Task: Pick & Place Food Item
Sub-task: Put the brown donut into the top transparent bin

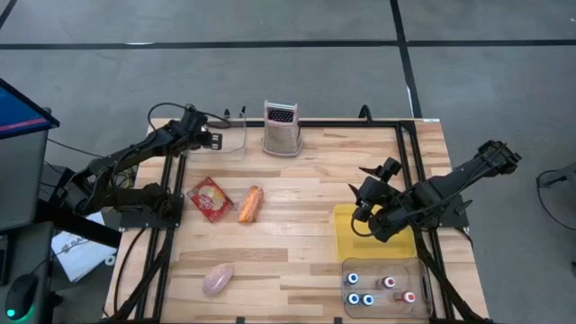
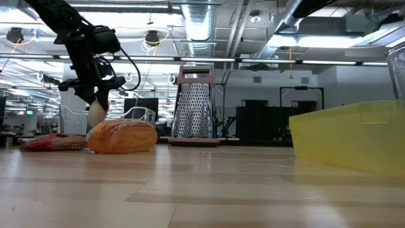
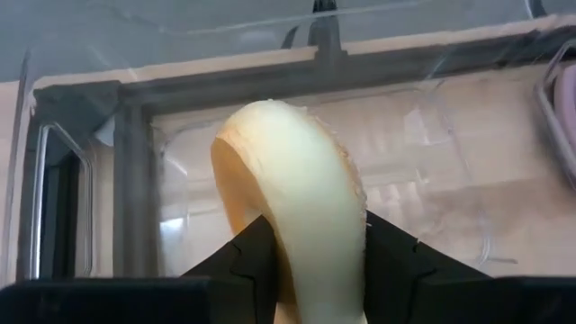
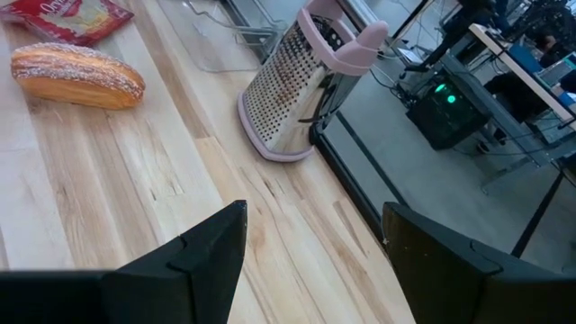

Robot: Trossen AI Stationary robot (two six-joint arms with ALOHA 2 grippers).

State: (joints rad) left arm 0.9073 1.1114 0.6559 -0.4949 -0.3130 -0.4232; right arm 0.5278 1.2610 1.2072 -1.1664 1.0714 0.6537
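Note:
My left gripper has the pale food piece, now over the clear container. I will let go of it with that gripper inside the clear container, at the end [image 1: 236, 139] [image 3: 418, 198] closest to the grater.
A pale yellow, curved food piece [image 3: 292, 198] sits in my left gripper [image 3: 310, 238], which is shut on it at the table's far left, over a clear plastic container [image 1: 231, 135]. In the low view the piece [image 2: 95, 114] hangs below that gripper [image 2: 95, 95]. My right gripper [image 1: 364, 186] hovers open and empty over bare table, just beyond the yellow bin [image 1: 346, 236] at the right. A bread roll [image 1: 251, 204], a red packet [image 1: 210, 198] and a pink food item [image 1: 218, 280] lie flat on the table. My left gripper pinches the pale food piece between its two fingers [image 3: 247, 261], on the piece's two flat sides near its gripper-side end [image 3: 310, 270]. The fingers slant down from above. The piece sticks out past the fingertips, lifted clear above the clear container [image 3: 432, 180].
A metal grater with a pink handle [image 1: 282, 129] stands at the far edge, mid-table. A clear tray holding several small bottles [image 1: 385, 288] sits at the near right. Bare wood lies between the bread roll and the yellow bin.

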